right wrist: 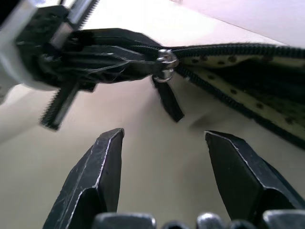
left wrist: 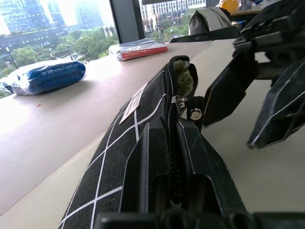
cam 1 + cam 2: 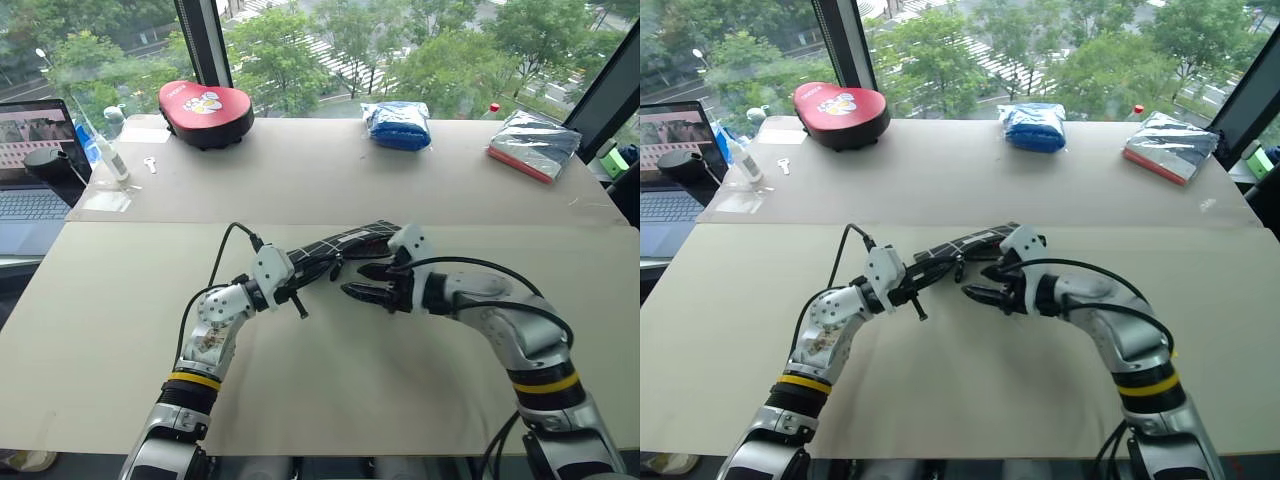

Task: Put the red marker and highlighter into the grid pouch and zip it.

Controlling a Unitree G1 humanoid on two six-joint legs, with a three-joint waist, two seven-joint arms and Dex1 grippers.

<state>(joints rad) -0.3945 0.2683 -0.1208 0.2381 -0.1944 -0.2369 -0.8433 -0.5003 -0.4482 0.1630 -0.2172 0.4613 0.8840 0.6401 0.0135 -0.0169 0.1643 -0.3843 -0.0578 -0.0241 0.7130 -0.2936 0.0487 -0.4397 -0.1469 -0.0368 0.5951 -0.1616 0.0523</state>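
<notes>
The slider is beside my left gripper and the pouch's opening gapes beyond it, so next my right gripper pinches the black pull [image 1: 168, 100] and zips it shut.
The grid pouch [image 3: 345, 243], black with white lines, is held just above the beige table between both arms. My left gripper [image 3: 310, 271] is shut on the pouch's zipped end, its fingers [image 2: 200, 162] clamping both sides of the zipper. The metal zipper slider [image 1: 166, 64], with its short black pull hanging below, sits just past those fingers. Beyond it the pouch mouth [image 2: 183, 76] gapes open, showing pale dotted lining. My right gripper [image 1: 164, 136] is open, facing the slider from a little way off with nothing between its fingers [image 2: 224, 95]. The red marker and the highlighter are hidden.
A red oval case [image 3: 205, 110] lies at the table's far left, a blue packet [image 3: 398, 125] at the far middle and a silver-and-red packet [image 3: 533, 145] at the far right. A laptop [image 3: 30, 170] and a small bottle [image 3: 108, 150] stand at the left edge.
</notes>
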